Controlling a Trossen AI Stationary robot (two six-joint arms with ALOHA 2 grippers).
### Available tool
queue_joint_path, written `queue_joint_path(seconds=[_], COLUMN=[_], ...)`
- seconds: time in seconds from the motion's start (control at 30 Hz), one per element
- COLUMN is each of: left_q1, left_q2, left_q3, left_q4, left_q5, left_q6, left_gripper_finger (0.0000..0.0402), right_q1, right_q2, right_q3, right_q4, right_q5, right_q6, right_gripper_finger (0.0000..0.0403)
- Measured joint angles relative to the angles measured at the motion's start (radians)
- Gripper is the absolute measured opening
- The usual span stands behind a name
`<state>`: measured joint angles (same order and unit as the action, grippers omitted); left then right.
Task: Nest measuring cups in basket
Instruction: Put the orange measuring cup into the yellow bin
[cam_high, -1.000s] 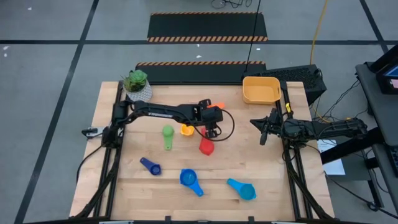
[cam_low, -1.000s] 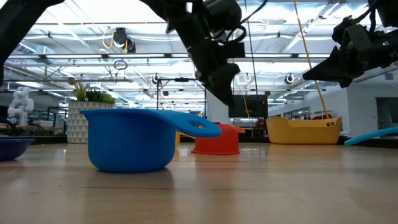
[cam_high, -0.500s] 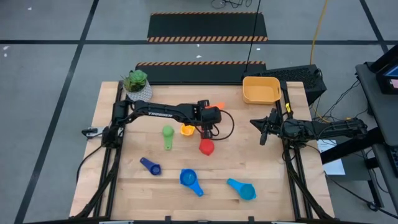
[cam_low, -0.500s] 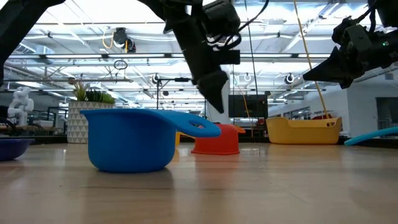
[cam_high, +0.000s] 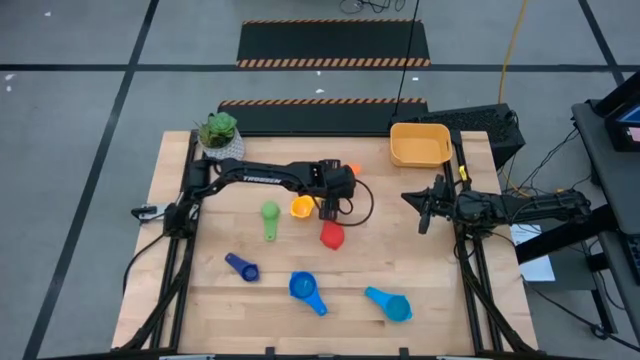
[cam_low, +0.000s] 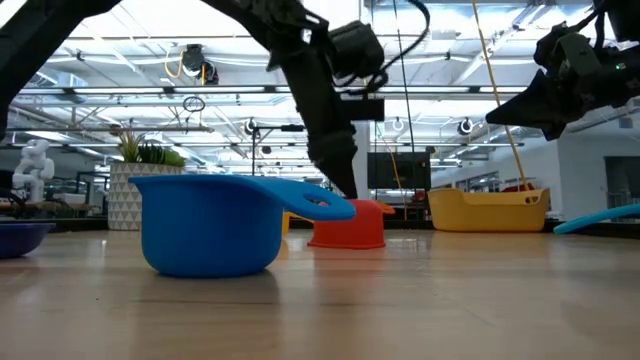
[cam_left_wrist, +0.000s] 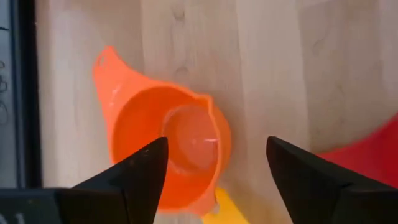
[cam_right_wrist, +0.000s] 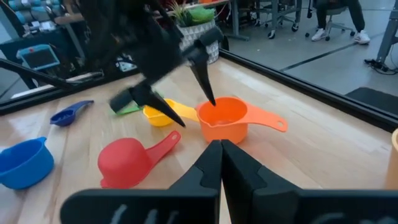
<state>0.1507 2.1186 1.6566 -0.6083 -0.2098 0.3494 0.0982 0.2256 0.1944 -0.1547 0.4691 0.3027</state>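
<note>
The orange cup's bowl touches the yellow cup's handle; my left gripper should first move the orange cup clear, then regrasp its rim (cam_left_wrist: 219, 127) to lift.
My left gripper (cam_high: 335, 190) is open and points down over the orange cup (cam_left_wrist: 165, 149), whose bowl shows between its fingers in the left wrist view. The cup stands upright on the table, handle (cam_high: 350, 168) toward the far edge. I cannot see any touch. The yellow cup (cam_high: 300, 207) lies just beside it and the red cup (cam_high: 332, 235) a little nearer. Green (cam_high: 270, 215), dark blue (cam_high: 240, 267), blue (cam_high: 305, 288) and light blue (cam_high: 388, 303) cups lie scattered on the near half. The yellow-orange basket (cam_high: 420, 145) stands at the far right. My right gripper (cam_high: 422, 210) is shut and hovers at the right.
A white pot with a green plant (cam_high: 220, 135) stands at the far left corner. The left arm's cable (cam_high: 365, 200) loops beside its wrist. Bare wood lies between the red cup and the right gripper. In the low view the blue cup (cam_low: 210, 225) fills the foreground.
My left gripper has come down toward the orange cup and shifted slightly toward the table's left edge. The cups and the right arm have kept still.
</note>
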Motion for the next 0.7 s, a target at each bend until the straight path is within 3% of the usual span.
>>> queue_joint_path(seconds=[0.27,0.57,0.7], left_q1=[0.028,0.029,0.028], left_q2=[0.054,0.054,0.054], left_q3=[-0.003,-0.003,-0.002], left_q4=[0.029,0.087,0.087], left_q5=[0.034,0.034,0.026], left_q6=[-0.011,-0.07,-0.102], left_gripper_finger=[0.0213,0.0026,0.002], right_q1=[0.0,0.0,0.0], right_q2=[0.037,0.133,0.191], right_q3=[0.002,0.001,0.001], right_q4=[0.023,0.105,0.19], right_q5=[0.001,0.032,0.032], right_q6=[-0.001,-0.013,-0.04], right_gripper_finger=[0.0,0.0,0.0])
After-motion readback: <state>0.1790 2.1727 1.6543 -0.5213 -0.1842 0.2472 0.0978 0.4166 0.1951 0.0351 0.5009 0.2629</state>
